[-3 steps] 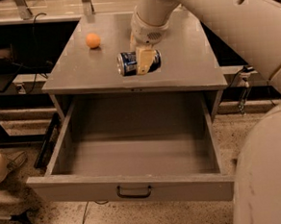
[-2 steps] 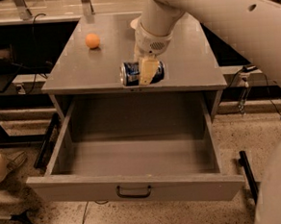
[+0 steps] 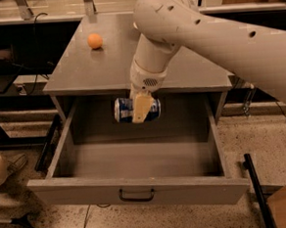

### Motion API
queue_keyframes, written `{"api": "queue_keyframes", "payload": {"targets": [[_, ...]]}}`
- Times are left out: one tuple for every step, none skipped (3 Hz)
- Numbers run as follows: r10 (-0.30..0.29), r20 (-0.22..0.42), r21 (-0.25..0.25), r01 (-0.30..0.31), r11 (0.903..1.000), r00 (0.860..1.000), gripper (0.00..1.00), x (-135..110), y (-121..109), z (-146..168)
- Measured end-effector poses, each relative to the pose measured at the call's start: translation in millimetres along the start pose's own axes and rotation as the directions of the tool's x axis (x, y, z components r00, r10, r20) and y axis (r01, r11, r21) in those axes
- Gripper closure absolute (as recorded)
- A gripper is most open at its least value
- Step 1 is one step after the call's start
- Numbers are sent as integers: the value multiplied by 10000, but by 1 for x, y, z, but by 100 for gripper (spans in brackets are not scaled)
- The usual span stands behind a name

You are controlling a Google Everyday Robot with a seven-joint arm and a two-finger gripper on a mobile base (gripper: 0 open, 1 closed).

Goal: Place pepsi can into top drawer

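My gripper is holding the pepsi can. I need to let go of it halfway back on the drawer's bottom (image 3: 115, 147), off-centre toward the side with the orange ball.
The top drawer (image 3: 138, 191) stands pulled wide open below the grey cabinet top (image 3: 189, 68); its inside is bare and a dark handle (image 3: 137, 196) sits at the centre of its front. My gripper (image 3: 141, 109) hangs over the back part of the open drawer, shut on the pepsi can (image 3: 126, 110). The can is dark blue with white markings, lies on its side in the fingers (image 3: 142, 108) and is held in the air above the drawer floor.
An orange ball (image 3: 94, 41) lies on the cabinet top at the back left. My pale arm (image 3: 216, 32) reaches in from the upper right. Dark frames stand on the floor to the left (image 3: 47, 144) and right (image 3: 256, 186) of the drawer.
My gripper has carried the can off the cabinet top, forward and down over the front edge, so the can now hangs above the open drawer.
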State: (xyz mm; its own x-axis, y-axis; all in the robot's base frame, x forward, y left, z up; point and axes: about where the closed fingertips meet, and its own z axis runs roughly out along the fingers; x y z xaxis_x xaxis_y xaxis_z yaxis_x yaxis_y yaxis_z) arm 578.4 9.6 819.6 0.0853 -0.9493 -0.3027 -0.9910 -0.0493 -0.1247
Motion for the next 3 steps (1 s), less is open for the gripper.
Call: {"api": "queue_keyframes", "payload": {"targets": [[346,526,-1055,-289,9940,9980,100,-26,28,63],[480,989,-1098,-370,9933,9939,100,-44,28,99],[669,971,-435,-629,9971,9930,100,-54,18,127]]}}
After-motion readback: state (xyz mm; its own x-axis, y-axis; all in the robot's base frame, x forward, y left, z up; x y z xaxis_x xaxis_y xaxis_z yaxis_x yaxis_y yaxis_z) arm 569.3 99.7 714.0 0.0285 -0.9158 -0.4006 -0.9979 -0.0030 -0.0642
